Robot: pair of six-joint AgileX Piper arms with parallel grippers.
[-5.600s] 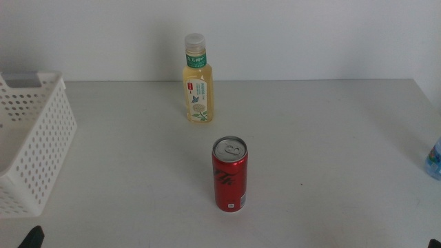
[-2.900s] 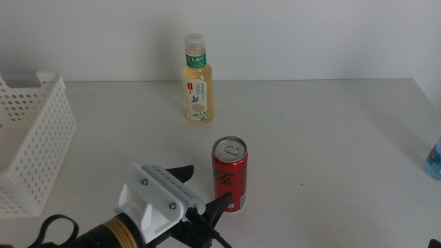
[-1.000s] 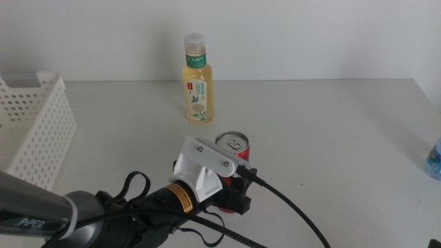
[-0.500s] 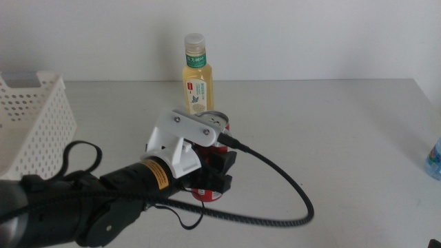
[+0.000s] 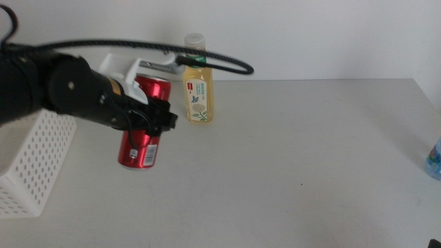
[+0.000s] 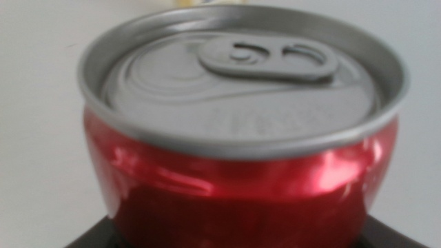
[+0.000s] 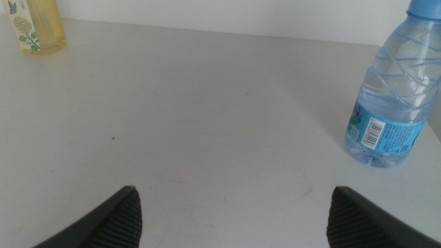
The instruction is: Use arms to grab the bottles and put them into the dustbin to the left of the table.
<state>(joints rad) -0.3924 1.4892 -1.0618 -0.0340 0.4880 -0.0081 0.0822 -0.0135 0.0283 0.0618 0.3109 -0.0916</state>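
Observation:
Next, my left gripper lets go of the red soda can inside the white dustbin [image 5: 7, 146], by the dustbin's side farthest from the tea bottle.
The red soda can [image 5: 141, 131] hangs tilted in the air, left of the table's middle, with my left gripper [image 5: 150, 117] shut on it. It is close to the white perforated basket [image 5: 31, 169] at the left edge. In the left wrist view the can [image 6: 241, 138] fills the picture, its silver top facing the camera. The yellow tea bottle [image 5: 198, 86] stands upright at the back of the table [image 5: 296, 151]. A small clear blue-labelled bottle [image 7: 387, 93] stands at the far right [image 5: 434, 158]. My right gripper [image 7: 238, 220] waits open, low over the table, out of the middle view.
The left arm's black cable [image 5: 207, 60] loops in front of the tea bottle's cap. The tea bottle's base [image 7: 31, 27] shows in a corner of the right wrist view. A white wall runs behind the table.
The left arm came in, closed on the red can, lifted it off the table and carried it left and up toward the basket. The other bottles have not moved.

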